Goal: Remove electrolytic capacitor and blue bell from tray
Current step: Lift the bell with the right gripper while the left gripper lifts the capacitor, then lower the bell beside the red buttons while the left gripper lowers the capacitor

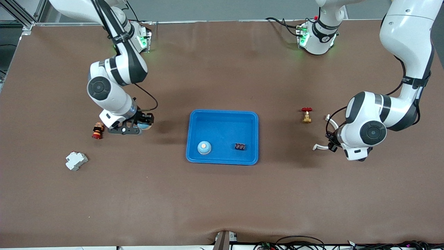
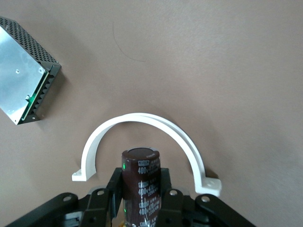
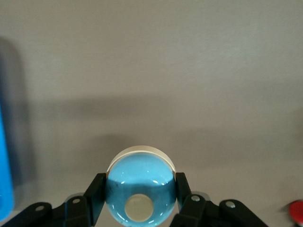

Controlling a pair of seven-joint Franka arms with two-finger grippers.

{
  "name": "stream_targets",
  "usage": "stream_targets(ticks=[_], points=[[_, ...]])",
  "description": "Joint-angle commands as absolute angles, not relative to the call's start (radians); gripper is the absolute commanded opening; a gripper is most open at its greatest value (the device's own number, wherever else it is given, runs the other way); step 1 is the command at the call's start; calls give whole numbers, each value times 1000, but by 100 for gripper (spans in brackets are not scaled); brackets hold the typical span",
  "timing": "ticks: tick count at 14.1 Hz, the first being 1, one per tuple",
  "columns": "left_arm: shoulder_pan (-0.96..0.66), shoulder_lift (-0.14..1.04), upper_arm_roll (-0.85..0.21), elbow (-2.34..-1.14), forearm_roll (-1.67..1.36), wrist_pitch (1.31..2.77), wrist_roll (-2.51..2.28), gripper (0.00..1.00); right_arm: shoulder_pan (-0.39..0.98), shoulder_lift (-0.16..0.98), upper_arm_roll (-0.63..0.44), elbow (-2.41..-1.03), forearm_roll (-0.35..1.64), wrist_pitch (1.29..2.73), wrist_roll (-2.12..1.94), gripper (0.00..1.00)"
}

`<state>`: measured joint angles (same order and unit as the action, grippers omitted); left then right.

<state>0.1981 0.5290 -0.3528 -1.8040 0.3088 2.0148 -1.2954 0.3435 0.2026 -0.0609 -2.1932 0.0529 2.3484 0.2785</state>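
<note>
My right gripper will put the blue bell down on the table (image 1: 115, 139) beside the red button, on the side facing the tray.
My right gripper (image 1: 139, 124) is shut on a blue bell (image 1: 144, 125) with a cream button, low at the table between the blue tray (image 1: 223, 111) and a red emergency-stop button. The right wrist view shows the bell (image 3: 140, 187) filling the gripper (image 3: 140, 191). My left gripper (image 1: 332, 145) is low at the left arm's end of the table. In the left wrist view it (image 2: 140, 183) is shut on a dark brown capacitor (image 2: 140, 170), just over a white curved clamp (image 2: 142, 118). A second blue bell (image 1: 204, 147) and a small dark component (image 1: 240, 146) lie in the tray.
A red-handled brass valve (image 1: 306, 114) stands between the tray and the left arm. The red emergency-stop button (image 1: 98, 130) and a grey-white block (image 1: 76, 160) lie at the right arm's end. A silver power supply (image 2: 23, 90) lies near the clamp.
</note>
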Motion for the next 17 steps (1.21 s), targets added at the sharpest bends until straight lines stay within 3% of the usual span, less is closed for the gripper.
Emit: stream_targets(ticks=[1,8,10,11,12,13,17], points=[[210,519,-364,-1868,327,2046,-1289,0,258,161,-46,-2255,51,2396,149,0],[225,523,-361,-1973,327,2143,-1292,0,95,202,-46,-2266,51,2463,-86,0],[226,525,-360,-1964,328,2154,-1290,6,84,239,-46,-2264,48,2518,-97,0],[227,525,-364,-1960,330,2154,-1292,29,72,268,-46,-2264,48,2555,-122,0],[224,526,-364,-1960,328,2166,-1293,60,54,299,-46,-2264,49,2598,-153,0],[224,526,-364,-1960,328,2187,-1301,100,45,326,-45,-2263,49,2624,-167,0],[218,516,-365,-1960,328,2189,-1310,100,26,386,-44,-2252,49,2646,-169,0]])
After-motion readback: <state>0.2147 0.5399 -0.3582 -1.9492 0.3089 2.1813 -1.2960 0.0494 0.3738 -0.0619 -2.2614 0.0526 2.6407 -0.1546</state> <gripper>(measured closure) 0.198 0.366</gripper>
